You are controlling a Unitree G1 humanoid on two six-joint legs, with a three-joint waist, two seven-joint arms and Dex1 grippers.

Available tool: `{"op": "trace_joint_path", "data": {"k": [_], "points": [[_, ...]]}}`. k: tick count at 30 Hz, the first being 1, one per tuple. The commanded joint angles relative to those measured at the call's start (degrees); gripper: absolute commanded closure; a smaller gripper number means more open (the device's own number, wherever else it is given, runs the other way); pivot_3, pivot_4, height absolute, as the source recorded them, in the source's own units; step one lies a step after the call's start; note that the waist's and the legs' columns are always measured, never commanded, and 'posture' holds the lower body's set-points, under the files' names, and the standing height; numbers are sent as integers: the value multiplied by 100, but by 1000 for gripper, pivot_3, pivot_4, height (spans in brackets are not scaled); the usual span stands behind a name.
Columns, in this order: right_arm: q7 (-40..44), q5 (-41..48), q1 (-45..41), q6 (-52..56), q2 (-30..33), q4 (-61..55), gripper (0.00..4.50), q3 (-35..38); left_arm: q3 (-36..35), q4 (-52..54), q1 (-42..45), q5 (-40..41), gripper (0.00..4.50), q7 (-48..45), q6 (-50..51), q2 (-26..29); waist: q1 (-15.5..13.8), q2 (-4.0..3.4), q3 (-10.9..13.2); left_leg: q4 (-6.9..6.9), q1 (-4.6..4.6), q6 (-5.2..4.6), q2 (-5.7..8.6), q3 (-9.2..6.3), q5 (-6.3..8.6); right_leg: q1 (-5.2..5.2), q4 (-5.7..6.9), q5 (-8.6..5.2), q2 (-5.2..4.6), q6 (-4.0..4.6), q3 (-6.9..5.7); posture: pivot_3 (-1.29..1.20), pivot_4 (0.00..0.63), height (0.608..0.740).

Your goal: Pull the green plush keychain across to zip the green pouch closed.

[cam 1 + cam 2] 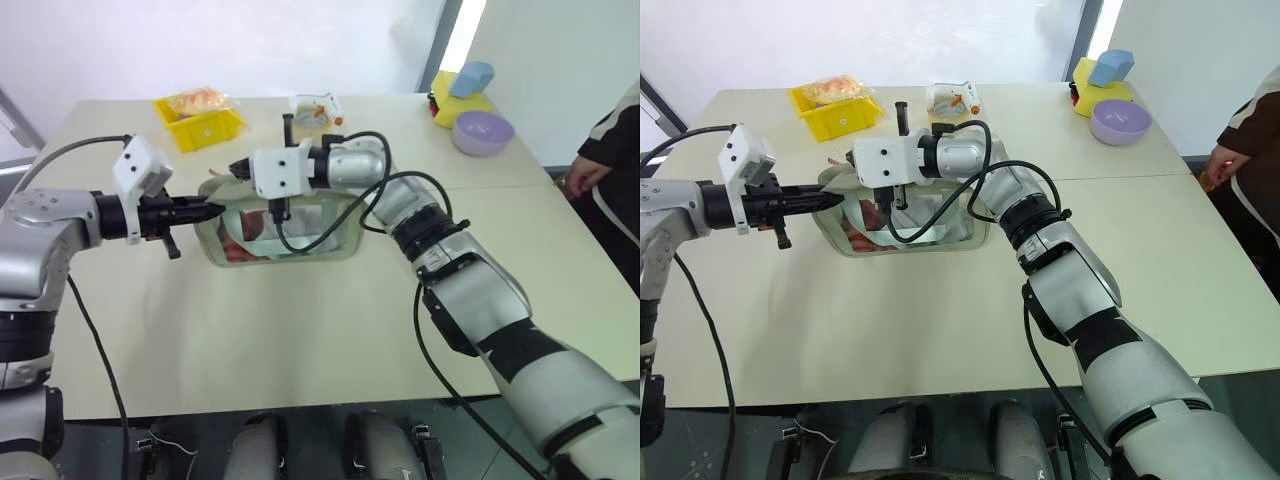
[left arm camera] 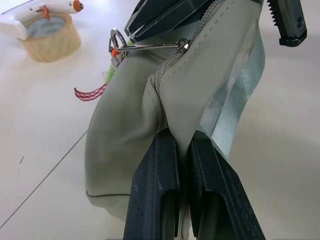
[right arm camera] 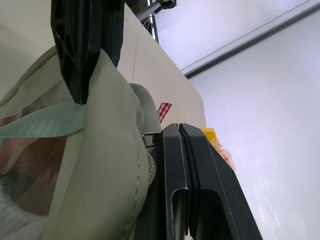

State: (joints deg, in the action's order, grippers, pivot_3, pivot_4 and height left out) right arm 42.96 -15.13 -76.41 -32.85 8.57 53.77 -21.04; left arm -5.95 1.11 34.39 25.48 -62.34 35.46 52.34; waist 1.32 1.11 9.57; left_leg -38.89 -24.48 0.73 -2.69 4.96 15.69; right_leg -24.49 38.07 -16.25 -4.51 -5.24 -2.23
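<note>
The metal link lies beside my closed right fingers, so I should open them and pinch the link close to the zipper slider (image 2: 184, 45) before pulling across.
The pale green pouch (image 1: 320, 240) lies mid-table with its clear window facing me. My left gripper (image 1: 212, 211) is shut on the fabric at the pouch's left end (image 2: 181, 137). My right gripper (image 1: 238, 168) reaches in from the right over the top and is shut (image 3: 178, 127) at the zipper's left end. It pinches the metal link (image 2: 150, 46) that joins the zipper slider to the green plush keychain. Only a sliver of the lime keychain (image 2: 107, 75) shows past the ring, beside a red checked ribbon (image 2: 90, 93).
At the back of the table are a yellow bin (image 1: 200, 125) with a snack bag and a roll of tape with a glue gun on it. A purple bowl (image 1: 482, 132) and a yellow and blue object (image 1: 465, 90) sit far right. A person (image 1: 600, 170) stands at the right edge.
</note>
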Motion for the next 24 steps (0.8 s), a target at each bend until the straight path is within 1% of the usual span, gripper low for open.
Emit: {"op": "trace_joint_path", "data": {"k": [1,4,7,9,12,15,20,21,22,23,24], "points": [[-187,104,-128,-41,53,-150,4446,226,-40,-49,177,-39,4500,13,-127,14,-2,0,0,0,0,0,0,0,0,0,0,0,0,0,0,0,150,739],[-370,-157,-96,-243,244,-142,4446,107,-20,-105,201,-45,4500,1,-169,-3,-13,0,0,0,0,0,0,0,0,0,0,0,-1,0,0,0,150,739],[-721,-577,-125,-654,384,-89,4446,-119,-14,-147,204,-43,4500,2,-202,-1,-8,0,0,0,0,0,1,1,0,0,-1,0,-2,0,0,0,150,739],[-1134,-945,-167,-997,427,-25,4446,-297,-22,-176,207,-42,4500,-3,-209,7,-2,0,0,0,0,0,1,1,0,0,0,0,-1,0,0,0,150,739],[-1623,-1329,-253,-1241,394,253,4446,-477,-46,-194,223,-30,4500,-9,-189,30,13,0,0,1,2,1,2,2,0,0,0,0,1,0,0,0,150,739],[-2066,-1676,-360,-1447,388,527,3623,-665,-67,-151,221,-11,4500,4,-148,45,24,0,0,1,1,2,1,3,-1,0,0,0,0,0,0,0,150,739],[-2631,-2155,-513,-1740,329,783,1125,-946,-127,-59,145,17,4500,28,-109,77,79,0,0,2,2,4,0,1,-2,0,1,0,0,1,0,0,150,739],[-2702,-2211,-536,-1786,305,813,705,-978,-132,-50,138,19,4500,36,-104,80,98,0,0,2,2,5,0,1,-3,0,1,0,0,1,0,0,150,739],[-2759,-2247,-556,-1819,289,845,190,-1002,-135,-44,133,20,4500,41,-100,82,109,0,0,3,3,5,0,1,-3,0,1,0,0,1,0,0,150,739],[-2806,-2276,-573,-1844,277,877,81,-1016,-137,-41,130,20,4500,44,-99,83,113,0,0,3,4,5,-1,0,-3,0,2,0,0,1,0,0,150,739],[-2857,-2299,-594,-1872,239,892,81,-1028,-155,-10,105,31,4500,50,-87,91,117,0,0,4,4,6,-1,0,-3,0,2,0,0,1,0,0,150,739]]}}
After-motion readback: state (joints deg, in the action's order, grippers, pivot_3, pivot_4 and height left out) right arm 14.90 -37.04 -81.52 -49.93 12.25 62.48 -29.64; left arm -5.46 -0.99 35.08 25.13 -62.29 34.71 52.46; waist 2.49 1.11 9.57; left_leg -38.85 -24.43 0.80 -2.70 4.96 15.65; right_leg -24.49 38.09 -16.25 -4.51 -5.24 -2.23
